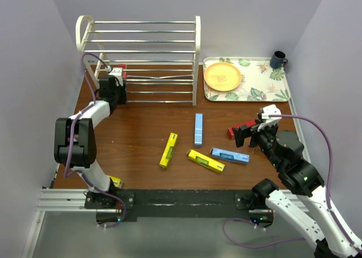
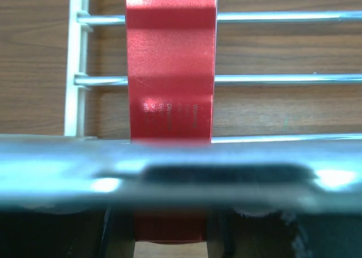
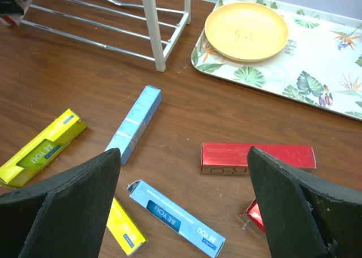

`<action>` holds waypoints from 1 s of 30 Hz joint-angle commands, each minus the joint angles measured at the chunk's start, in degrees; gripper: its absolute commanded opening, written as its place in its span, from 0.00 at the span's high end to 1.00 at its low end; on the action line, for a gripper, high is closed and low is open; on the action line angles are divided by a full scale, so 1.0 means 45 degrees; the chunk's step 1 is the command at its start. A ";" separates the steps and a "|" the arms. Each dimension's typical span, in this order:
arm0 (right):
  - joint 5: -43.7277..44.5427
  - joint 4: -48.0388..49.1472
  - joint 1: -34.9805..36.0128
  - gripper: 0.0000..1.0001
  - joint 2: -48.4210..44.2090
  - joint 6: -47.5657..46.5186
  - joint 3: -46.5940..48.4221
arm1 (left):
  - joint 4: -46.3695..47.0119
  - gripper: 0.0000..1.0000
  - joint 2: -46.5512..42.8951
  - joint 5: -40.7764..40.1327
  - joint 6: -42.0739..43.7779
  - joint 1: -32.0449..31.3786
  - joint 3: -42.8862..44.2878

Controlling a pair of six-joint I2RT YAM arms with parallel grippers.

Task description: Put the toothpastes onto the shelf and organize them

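The red carton has a gap between it and the shelf's white side, so the robot's left gripper will take the carton by its near end (image 2: 171,234) and shift it closer.
The white wire shelf (image 1: 153,43) stands at the back left. My left gripper (image 1: 117,77) is at its left end, shut on a red toothpaste carton (image 2: 169,60) that lies across the low bars (image 2: 271,80); a blurred bar crosses in front of the fingers. My right gripper (image 3: 184,153) is open above the table. A red carton (image 3: 257,157) lies flat between its fingers, and a second red one (image 3: 254,213) shows at the right finger. Two light blue cartons (image 1: 198,129) (image 1: 229,155) and two yellow ones (image 1: 168,150) (image 1: 206,161) lie mid-table.
A floral tray (image 1: 266,85) at the back right holds an orange plate (image 1: 222,76) and a dark mug (image 1: 278,59). Another yellow carton (image 1: 116,181) lies by the left arm's base. Grey walls close in on both sides.
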 commanded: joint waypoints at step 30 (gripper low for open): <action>0.0535 -0.0537 0.0021 0.01 -0.0258 -0.0082 0.0603 | 0.3899 0.25 -0.1033 -0.0327 -0.1151 0.0085 -0.2151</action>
